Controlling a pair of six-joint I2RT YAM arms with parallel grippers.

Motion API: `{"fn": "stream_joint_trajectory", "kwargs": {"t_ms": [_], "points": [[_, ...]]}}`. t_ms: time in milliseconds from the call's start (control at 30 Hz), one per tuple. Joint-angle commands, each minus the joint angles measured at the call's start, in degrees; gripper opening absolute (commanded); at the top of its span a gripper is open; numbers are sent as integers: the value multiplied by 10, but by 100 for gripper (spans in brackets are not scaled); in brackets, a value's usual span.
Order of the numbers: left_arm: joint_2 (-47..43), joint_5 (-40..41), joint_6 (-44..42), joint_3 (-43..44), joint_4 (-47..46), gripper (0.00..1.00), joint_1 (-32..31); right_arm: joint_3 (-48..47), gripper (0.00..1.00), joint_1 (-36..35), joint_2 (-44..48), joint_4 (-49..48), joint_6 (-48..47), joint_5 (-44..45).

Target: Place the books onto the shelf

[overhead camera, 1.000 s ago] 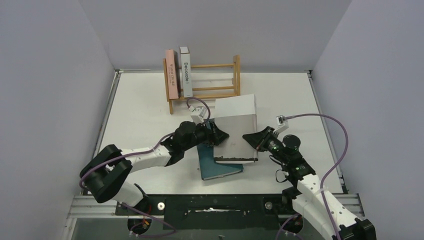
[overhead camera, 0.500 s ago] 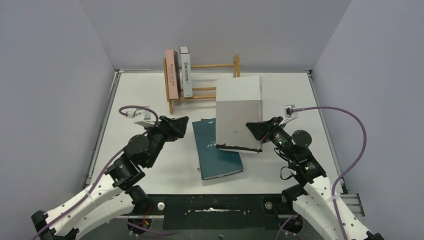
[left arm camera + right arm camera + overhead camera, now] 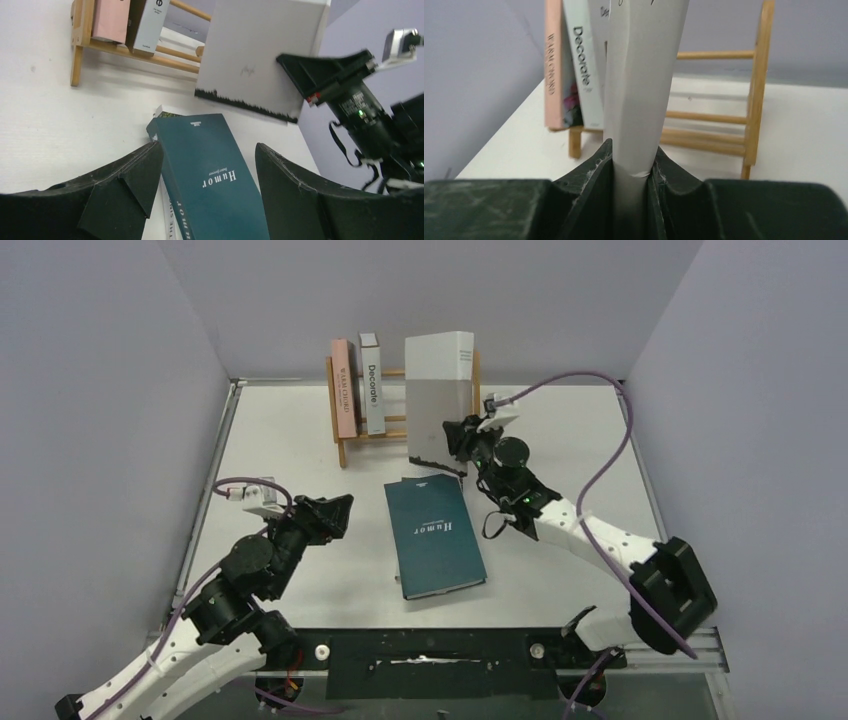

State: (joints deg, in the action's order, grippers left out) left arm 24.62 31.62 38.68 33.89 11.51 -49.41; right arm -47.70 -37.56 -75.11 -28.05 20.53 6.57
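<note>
Next, my right gripper releases the plain grey book so that it stands upright on the shelf, snug (image 3: pixel 379 428) (image 3: pixel 608 129) against the "Decorate" book.
The light-wood shelf (image 3: pixel 470 375) stands at the back with the pink book (image 3: pixel 343 390) and the "Decorate" book (image 3: pixel 372 385) upright at its left end. My right gripper (image 3: pixel 462 440) is shut on the spine edge, at the right side, of the plain grey book (image 3: pixel 440 390), holding it upright just in front of the shelf's bare right part; in the right wrist view the book (image 3: pixel 644 75) rises between the jaws of that gripper (image 3: pixel 633 147). The teal "Humor" book (image 3: pixel 435 535) lies flat mid-table on a white book (image 3: pixel 170 227). My left gripper (image 3: pixel 335 512) hangs open left of it.
Grey walls close in the white table (image 3: pixel 280 440) on the left, back and right. The right arm's purple cable (image 3: pixel 600 455) arcs over the right side. The shelf's right end post (image 3: pixel 756 90) stands right of the held book.
The right arm has carried the grey book from mid-table back to the shelf front. The left arm has pulled away leftwards and towards the near edge, still open.
</note>
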Motion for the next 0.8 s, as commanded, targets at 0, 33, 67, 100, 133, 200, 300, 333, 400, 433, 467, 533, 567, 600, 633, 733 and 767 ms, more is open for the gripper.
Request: {"fn": "stream_joint_trajectory", "kwargs": {"t_ms": [0, 33, 67, 100, 133, 200, 300, 333, 400, 433, 467, 533, 567, 600, 633, 733, 767], "points": [[-34, -26, 0, -11, 11, 67, -2, -109, 0, -4, -85, -176, -95, 101], [-41, -26, 1, -13, 13, 67, -3, -131, 0, -5, -108, -183, -104, 103], [-48, -26, 2, -16, 15, 67, -2, -153, 0, -5, -131, -188, -111, 102], [-53, -26, 2, -18, 18, 67, -2, -176, 0, -4, -155, -190, -119, 99], [-58, -25, 3, -19, 21, 67, -2, -199, 0, -3, -177, -189, -125, 98], [-64, -20, 3, -19, 29, 67, -2, -244, 0, -2, -220, -182, -136, 97], [-66, -15, 1, -19, 38, 67, -2, -302, 0, -2, -280, -171, -148, 99], [-67, -14, 1, -19, 41, 67, -1, -315, 0, -3, -298, -172, -153, 103], [-70, -12, 1, -19, 44, 67, -2, -337, 0, -3, -329, -172, -158, 110], [-72, -12, 1, -18, 46, 67, -2, -343, 0, -3, -344, -178, -160, 113], [-74, -12, 1, -18, 50, 67, -2, -350, 0, -4, -357, -181, -161, 114], [-78, -9, 1, -18, 57, 67, -2, -366, 0, -5, -383, -181, -161, 115], [-80, -6, 0, -18, 61, 67, -1, -372, 0, -5, -393, -185, -159, 113], [-83, -4, 0, -18, 65, 67, -2, -377, 0, -7, -408, -188, -158, 112], [-85, -1, 0, -19, 67, 67, -2, -382, 0, -9, -417, -193, -159, 112], [-90, 4, 1, -20, 74, 68, -2, -400, 0, -19, -445, -202, -168, 117], [-90, 5, 1, -19, 77, 67, -2, -408, 0, -23, -453, -200, -168, 119]]}}
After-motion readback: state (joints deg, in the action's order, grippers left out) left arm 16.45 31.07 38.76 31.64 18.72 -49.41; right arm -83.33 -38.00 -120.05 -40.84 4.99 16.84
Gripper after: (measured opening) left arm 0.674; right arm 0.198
